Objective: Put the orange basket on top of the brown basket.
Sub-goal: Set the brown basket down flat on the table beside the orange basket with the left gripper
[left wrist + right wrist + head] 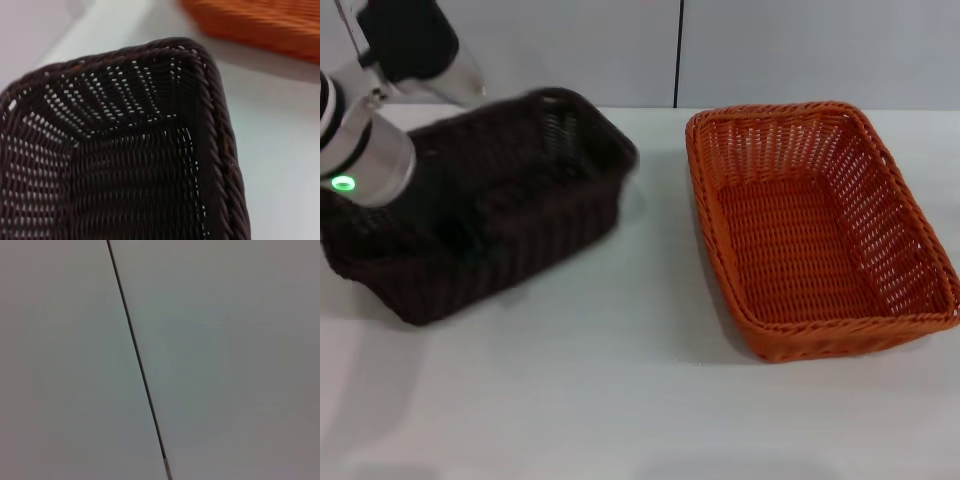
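Next, my left gripper sets the brown basket down on the bare part of the table (616,234) (237,97) against the orange basket.
The brown basket (510,215) is on the left of the white table, motion-blurred, and seems tilted with its near-left end raised. My left arm's wrist (365,150) is over the basket's left end; its fingers are hidden. The left wrist view looks down into a corner of the brown basket (125,150) from close up. The orange basket (820,225) rests flat and empty on the right of the table, apart from the brown one. Its edge shows in the left wrist view (260,22). My right arm is out of view; its wrist view shows only a wall with a dark seam.
The white table (620,400) spreads in front of both baskets. A grey wall with a vertical seam (678,50) stands behind it. A strip of bare table separates the two baskets.
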### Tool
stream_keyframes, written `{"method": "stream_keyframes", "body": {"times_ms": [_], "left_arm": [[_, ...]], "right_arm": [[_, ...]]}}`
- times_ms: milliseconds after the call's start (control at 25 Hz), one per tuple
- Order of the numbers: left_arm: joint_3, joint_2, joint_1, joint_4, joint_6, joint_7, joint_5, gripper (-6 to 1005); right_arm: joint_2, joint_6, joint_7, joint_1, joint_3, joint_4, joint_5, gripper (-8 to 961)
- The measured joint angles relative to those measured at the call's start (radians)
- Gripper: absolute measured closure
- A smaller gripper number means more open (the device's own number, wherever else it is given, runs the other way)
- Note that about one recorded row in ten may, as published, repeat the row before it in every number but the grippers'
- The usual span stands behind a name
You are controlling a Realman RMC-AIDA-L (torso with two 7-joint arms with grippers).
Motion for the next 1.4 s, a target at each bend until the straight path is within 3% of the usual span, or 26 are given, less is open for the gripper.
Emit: {"method": "stream_keyframes", "body": {"times_ms": [160,400,760,1120,1400], "left_arm": [[0.012,0.0,0.005,-0.002,-0.048,0.048,-0.081,803],[0.106,-0.002,0.012,0.033,-0.002,0.079,-0.251,804],[0.219,-0.006,-0.045,0.153,0.074,0.078,-0.321,803],[0.16,0.002,-0.054,0.133,0.062,-0.039,-0.297,704],[0.145,0.0,-0.016,0.049,0.032,-0.046,-0.271,605]], "right_arm": [[0.0,0.001,0.0,0.006,-0.002,-0.001,0.0,237],[0.0,0.002,0.0,0.011,-0.003,0.002,0.0,237],[0.001,0.004,0.0,0.004,-0.003,0.002,0.0,237],[0.002,0.004,0.005,0.0,-0.003,0.002,-0.001,237],[0.002,0.004,0.02,-0.009,-0.01,-0.004,-0.002,237]]}}
